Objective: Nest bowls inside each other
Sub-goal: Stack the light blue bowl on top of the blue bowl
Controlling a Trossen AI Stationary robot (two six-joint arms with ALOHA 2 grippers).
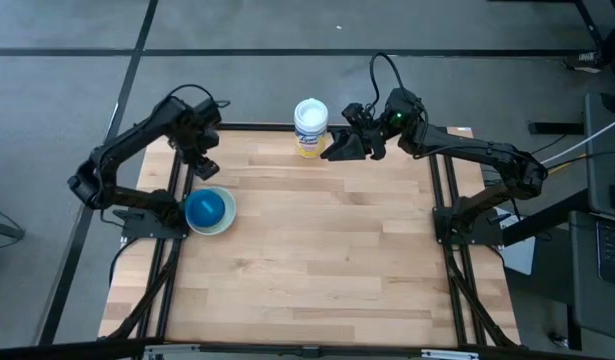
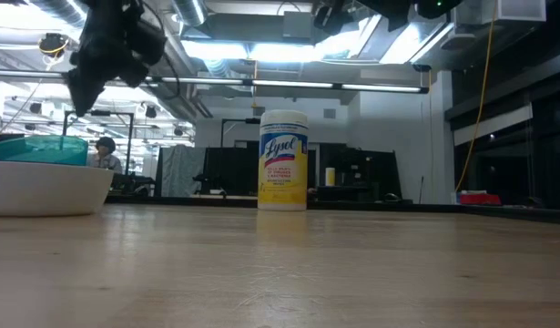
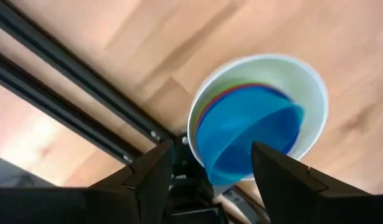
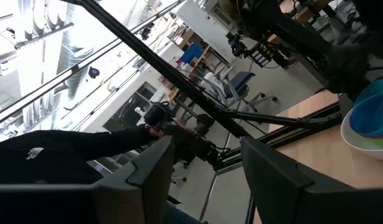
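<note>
The teal-blue bowl is sitting tilted inside the white bowl, so I should grip its rim end [image 3: 220, 176] closest to the black rails with my left gripper and settle it level.
The bowls [image 1: 209, 210] stand nested near the table's left edge. The white bowl [image 3: 306, 87] is outermost and rests on the wood by its base. Green, red and dark blue rims show inside it, and a teal-blue bowl [image 3: 247, 134] lies tilted on top. My left gripper [image 3: 210, 168] hangs open above the stack, pointing down, clear of it, also in the low view [image 2: 88, 87]. My right gripper [image 1: 334, 150] is open and raised at the far edge, beside the canister, with nothing between its fingers [image 4: 151, 168].
A white-lidded canister [image 1: 310, 127] with a yellow label stands at the middle of the far edge. Black frame rails [image 3: 66, 81] run along the table's left side close to the bowls. Bare wood [image 1: 327, 250] stretches across the middle and the near half.
</note>
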